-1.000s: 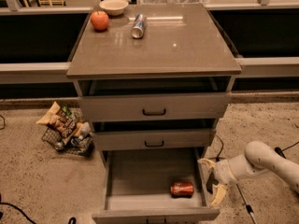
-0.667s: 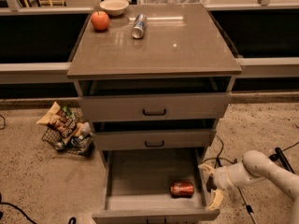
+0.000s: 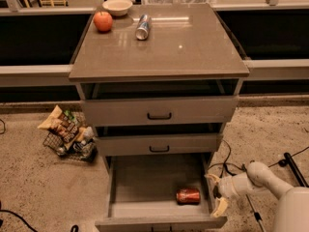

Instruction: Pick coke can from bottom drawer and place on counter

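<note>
The coke can is lying inside the bottom drawer, so next my gripper should reach over that drawer's side and close around the body of the coke can [image 3: 189, 195].
The coke can [image 3: 188, 195] lies on its side in the front right part of the open bottom drawer [image 3: 140, 187]. My gripper [image 3: 216, 193] is outside the drawer's right wall, low near the floor, just right of the can. Its two pale fingers [image 3: 212, 179] are spread apart and hold nothing. The white arm runs off to the lower right. The counter [image 3: 183, 47] is the glossy grey-brown top of the cabinet above.
On the counter's far left stand a red apple [image 3: 103, 21], a white bowl [image 3: 118, 6] and a silver-and-blue can [image 3: 142, 27] lying down. A wire basket of snack bags [image 3: 67, 134] sits on the floor to the left. Black cables [image 3: 231, 166] lie on the floor right.
My arm and gripper have drawn in slightly to the left and lower beside the drawer's right wall. The coke can has not moved.
</note>
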